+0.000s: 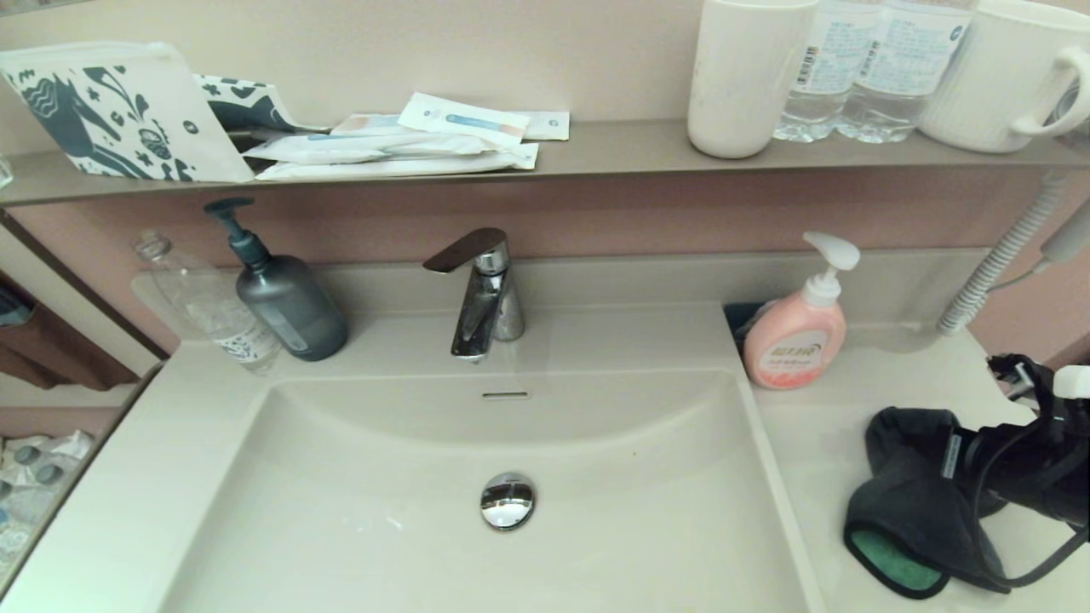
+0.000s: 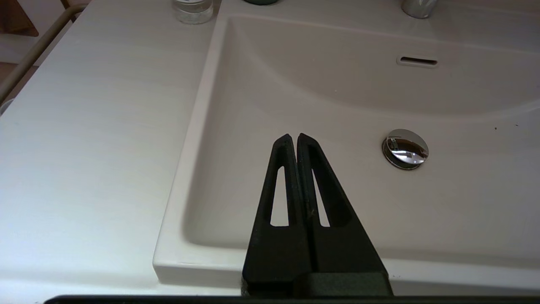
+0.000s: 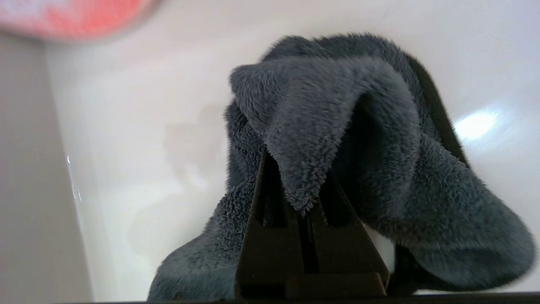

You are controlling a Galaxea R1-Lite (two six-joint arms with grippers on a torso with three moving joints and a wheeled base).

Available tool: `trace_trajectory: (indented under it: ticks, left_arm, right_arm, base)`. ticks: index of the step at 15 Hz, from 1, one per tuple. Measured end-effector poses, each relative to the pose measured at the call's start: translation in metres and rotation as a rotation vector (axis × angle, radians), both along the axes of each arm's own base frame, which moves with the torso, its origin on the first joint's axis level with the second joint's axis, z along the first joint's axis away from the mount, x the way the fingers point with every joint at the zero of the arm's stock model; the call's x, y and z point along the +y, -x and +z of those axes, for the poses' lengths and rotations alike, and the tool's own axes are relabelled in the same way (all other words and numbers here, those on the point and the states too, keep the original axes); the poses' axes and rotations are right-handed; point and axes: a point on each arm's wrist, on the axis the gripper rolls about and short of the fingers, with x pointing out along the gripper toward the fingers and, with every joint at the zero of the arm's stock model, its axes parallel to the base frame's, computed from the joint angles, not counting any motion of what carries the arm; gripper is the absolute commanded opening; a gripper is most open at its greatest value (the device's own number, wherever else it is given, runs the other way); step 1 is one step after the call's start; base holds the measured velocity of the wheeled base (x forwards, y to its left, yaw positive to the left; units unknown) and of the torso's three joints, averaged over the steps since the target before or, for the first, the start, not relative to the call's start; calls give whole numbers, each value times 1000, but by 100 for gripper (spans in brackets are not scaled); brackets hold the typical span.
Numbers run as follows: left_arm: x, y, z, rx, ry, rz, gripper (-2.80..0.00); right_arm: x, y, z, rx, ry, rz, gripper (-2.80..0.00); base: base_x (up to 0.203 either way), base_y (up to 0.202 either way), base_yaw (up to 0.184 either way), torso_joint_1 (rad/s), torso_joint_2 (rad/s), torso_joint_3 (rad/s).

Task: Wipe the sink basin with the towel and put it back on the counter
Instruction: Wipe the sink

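The robot's right gripper will set the dark grey towel down on the counter (image 1: 932, 465) (image 3: 309, 134) in front of the pink soap pump bottle. The towel now lies bunched on the counter's wing.
The cream-white sink basin (image 1: 383, 511) fills the middle, with its chrome drain plug (image 1: 507, 501) and overflow slot (image 1: 505, 395). The dark grey fluffy towel (image 1: 903, 502) lies bunched on the right wing of the counter (image 1: 817, 443), a green patch showing at its near end. My right gripper (image 1: 958, 468) comes in from the right and is shut on a fold of the towel (image 3: 337, 126), which drapes over the fingers (image 3: 261, 202). My left gripper (image 2: 293, 137) is shut and holds nothing. It hovers over the basin's (image 2: 337, 105) front left part and does not show in the head view.
A chrome faucet (image 1: 481, 294) stands behind the basin. A pink soap pump bottle (image 1: 796, 328) sits just behind the towel. A dark pump bottle (image 1: 285, 298) and a clear bottle (image 1: 209, 306) stand at the back left. The wall shelf (image 1: 596, 149) holds cups, bottles and packets. A ribbed hose (image 1: 1001, 264) hangs at the right.
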Motion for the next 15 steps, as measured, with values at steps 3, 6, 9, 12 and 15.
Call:
trace_trajectory:
  ticks: [3,6,9,12,15]
  left_arm:
    - [0,0,0,0,0,0,-280]
    - [0,0,0,0,0,0,-280]
    - [0,0,0,1,0,0,-280]
    - [0,0,0,1,0,0,-280]
    - [0,0,0,0,0,0,-280]
  right_arm:
    - [-7,-7,16,-48,17,-37,-280]
    - [-31,-13,34,-56,25,-116,-280]
    - [-44,-13,47,-58,29,-153,-280]
    - [-46,-10,58,-55,24,-156,-280]
    - [-37,-1,65,-30,4,-117,-280]
  base:
    - [0,0,0,0,0,0]
    - [0,0,0,0,0,0]
    - [0,0,0,0,0,0]
    - [0,0,0,0,0,0]
    - [0,0,0,0,0,0]
